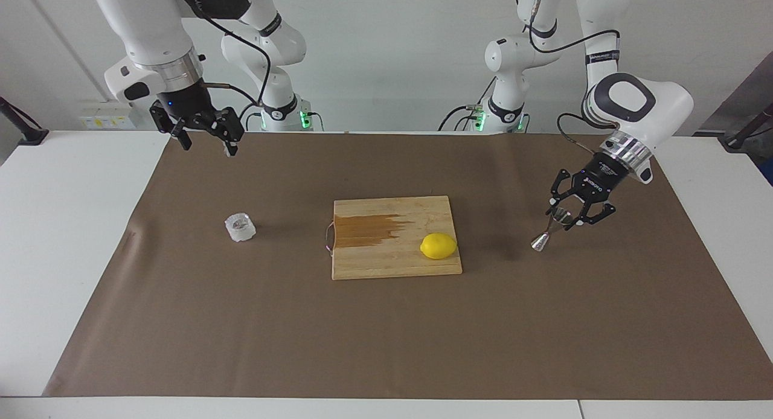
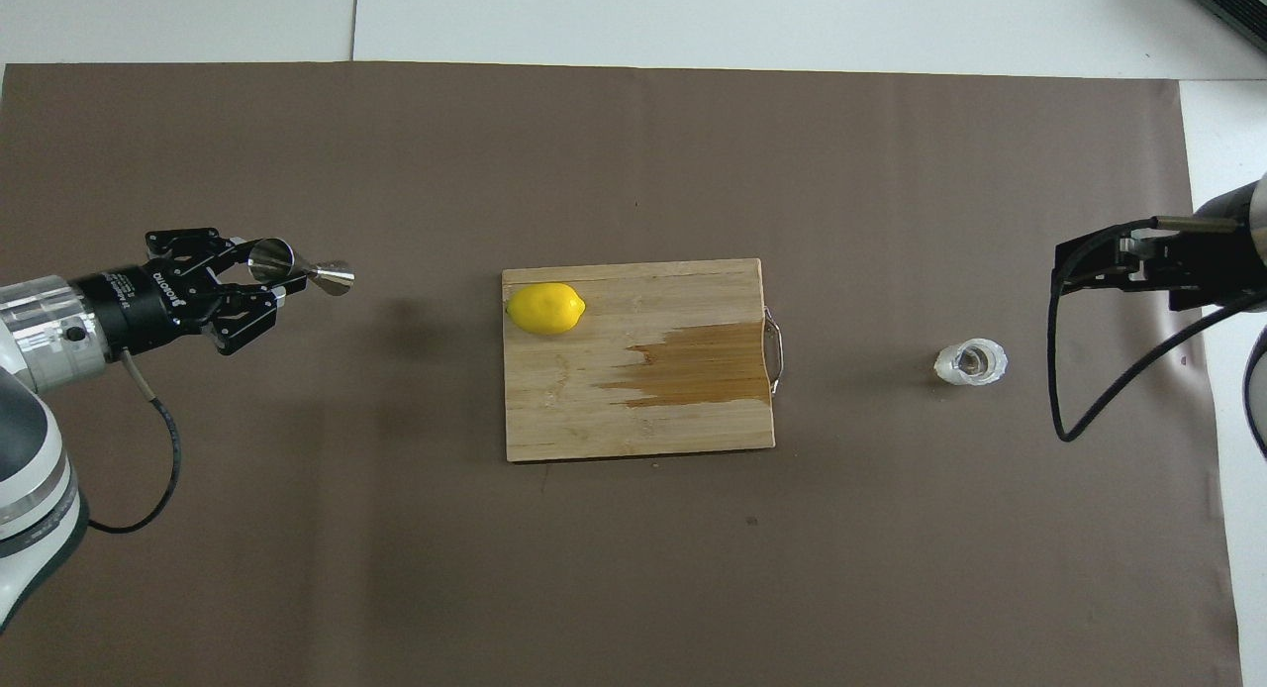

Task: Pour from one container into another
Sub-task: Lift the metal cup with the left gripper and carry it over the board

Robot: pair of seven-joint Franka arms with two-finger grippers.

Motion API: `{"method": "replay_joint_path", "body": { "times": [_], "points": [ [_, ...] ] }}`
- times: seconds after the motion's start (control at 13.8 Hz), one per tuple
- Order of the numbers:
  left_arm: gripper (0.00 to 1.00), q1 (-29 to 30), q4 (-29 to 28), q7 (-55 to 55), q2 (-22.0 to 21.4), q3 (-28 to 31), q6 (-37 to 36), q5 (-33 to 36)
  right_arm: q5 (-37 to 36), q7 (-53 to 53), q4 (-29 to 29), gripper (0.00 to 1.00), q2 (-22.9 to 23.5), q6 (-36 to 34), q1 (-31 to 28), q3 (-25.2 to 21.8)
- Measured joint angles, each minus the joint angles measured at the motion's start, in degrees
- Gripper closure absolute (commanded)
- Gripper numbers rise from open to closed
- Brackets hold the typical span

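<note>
Next, I let go of the steel jigger with my left gripper on the cutting board's dark wet patch (image 2: 722, 343), close to the metal handle.
My left gripper (image 1: 570, 217) is shut on the upper cone of the steel hourglass jigger (image 1: 546, 233) and holds it tilted over the brown mat at the left arm's end of the table. In the overhead view the left gripper (image 2: 262, 271) holds the jigger (image 2: 307, 269) pointing toward the cutting board. The clear faceted glass cup (image 1: 240, 227) stands upright on the mat toward the right arm's end, also in the overhead view (image 2: 971, 362). My right gripper (image 1: 207, 146) is open and empty, raised above the mat's edge, apart from the cup; the overhead view shows the right gripper (image 2: 1064, 266) too.
A wooden cutting board (image 1: 374, 265) lies mid-table with a dark wet patch and a metal handle toward the cup. A yellow lemon (image 1: 438, 246) sits on its corner toward the jigger. The brown mat (image 1: 386, 346) covers most of the white table.
</note>
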Motion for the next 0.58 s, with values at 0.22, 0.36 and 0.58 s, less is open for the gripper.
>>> {"method": "replay_joint_path", "body": {
  "times": [0.22,0.36,0.58],
  "points": [
    [1.00,-6.52,6.27,-13.76,-0.03,-0.61,-0.22,7.94,0.00,0.00,0.77,0.00,-0.01,0.00,0.24,0.55],
    [1.00,-11.14,8.65,-16.92,-0.04,-1.33,-0.14,7.42,0.00,0.00,0.90,0.00,-0.01,0.00,0.40,0.96],
    [1.00,-19.09,8.46,-20.25,0.30,-1.75,8.89,1.61,0.00,0.00,0.90,0.00,0.03,0.00,0.31,0.91]
  ]
}}
